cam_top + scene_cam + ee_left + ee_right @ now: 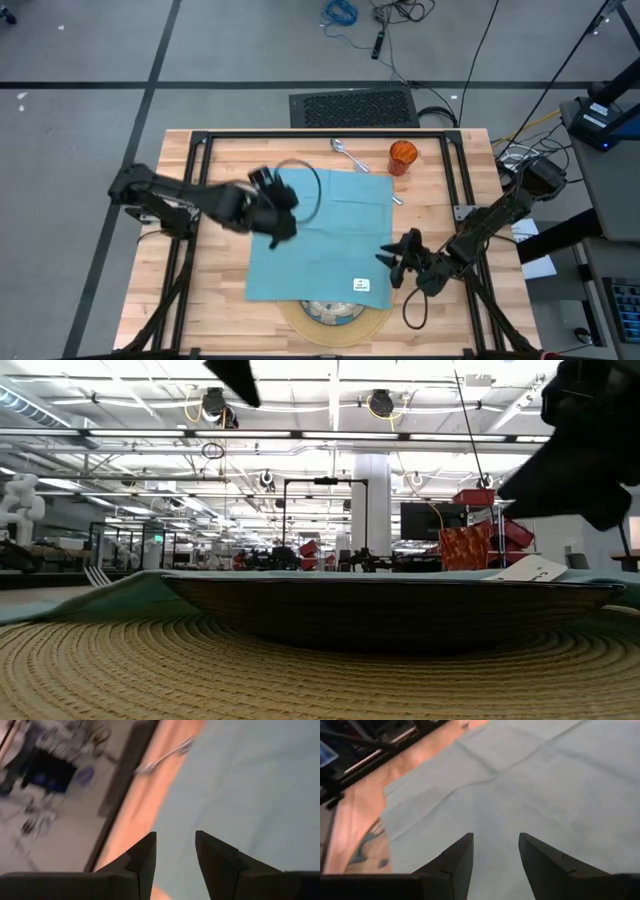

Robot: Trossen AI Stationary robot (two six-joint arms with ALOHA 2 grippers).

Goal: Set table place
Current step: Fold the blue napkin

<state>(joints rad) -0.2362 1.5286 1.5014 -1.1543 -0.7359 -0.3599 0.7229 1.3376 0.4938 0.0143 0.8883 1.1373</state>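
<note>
My left gripper is going to the teal napkin's far part point(338, 184) point(204, 781) next. It will close just inside the napkin's edge near the silver cutlery by the orange cup.
The teal napkin point(320, 235) lies spread wide over the middle of the table point(200, 300). Its near edge drapes over the glass plate point(335, 312), which sits on the round tan mat point(340, 328) at the table's near edge. My left gripper point(282, 218) is open above the napkin's left part point(250, 785). My right gripper point(400, 262) is open above the napkin's right edge point(535, 780). The orange cup point(402, 156) stands at the far right, with silver cutlery point(348, 152) lying beside it.
A white tag point(361, 285) lies on the napkin near the plate. A silver piece point(396, 199) sticks out at the napkin's right edge. Black frame rails point(455, 180) run along the table's sides. Bare planks show at the near left.
</note>
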